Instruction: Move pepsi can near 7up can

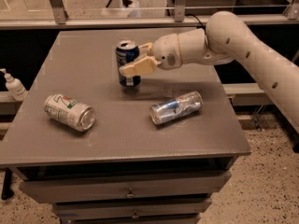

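Note:
Next, the gripper releases the pepsi can upright on the grey table (101, 103), against the back of the 7up can.
The pepsi can (126, 59), dark blue with a silver top, is upright near the table's middle, held just above or on the surface. My gripper (136, 62) reaches in from the right and is shut on it, one finger in front and one behind. The 7up can (69, 112), pale with green and red marks, lies on its side at the table's front left, open end toward the camera. It is well left of and nearer than the pepsi can.
A shiny silver can with blue and red marks (176, 107) lies on its side right of centre. The grey table (117, 139) has drawers below. A white pump bottle (14, 85) stands off the left edge. A glass rail runs behind.

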`<action>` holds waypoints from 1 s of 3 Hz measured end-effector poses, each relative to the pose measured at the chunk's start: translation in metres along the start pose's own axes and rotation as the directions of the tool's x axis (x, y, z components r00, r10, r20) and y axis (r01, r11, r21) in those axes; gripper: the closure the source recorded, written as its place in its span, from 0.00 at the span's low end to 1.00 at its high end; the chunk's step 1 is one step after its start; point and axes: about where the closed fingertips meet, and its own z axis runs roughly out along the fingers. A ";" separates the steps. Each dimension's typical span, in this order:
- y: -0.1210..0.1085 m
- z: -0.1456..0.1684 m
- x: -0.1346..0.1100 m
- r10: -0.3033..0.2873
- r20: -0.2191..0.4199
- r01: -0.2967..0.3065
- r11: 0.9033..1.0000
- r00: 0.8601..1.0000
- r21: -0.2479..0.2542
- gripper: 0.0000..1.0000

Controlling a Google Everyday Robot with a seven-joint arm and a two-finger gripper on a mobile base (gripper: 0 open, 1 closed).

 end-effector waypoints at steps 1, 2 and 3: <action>0.034 0.013 0.002 -0.062 0.004 0.062 0.990 0.998 -0.124 1.00; 0.063 0.029 -0.003 -0.134 0.029 0.137 0.962 0.991 -0.235 1.00; 0.083 0.043 -0.006 -0.203 0.042 0.206 0.929 0.978 -0.306 1.00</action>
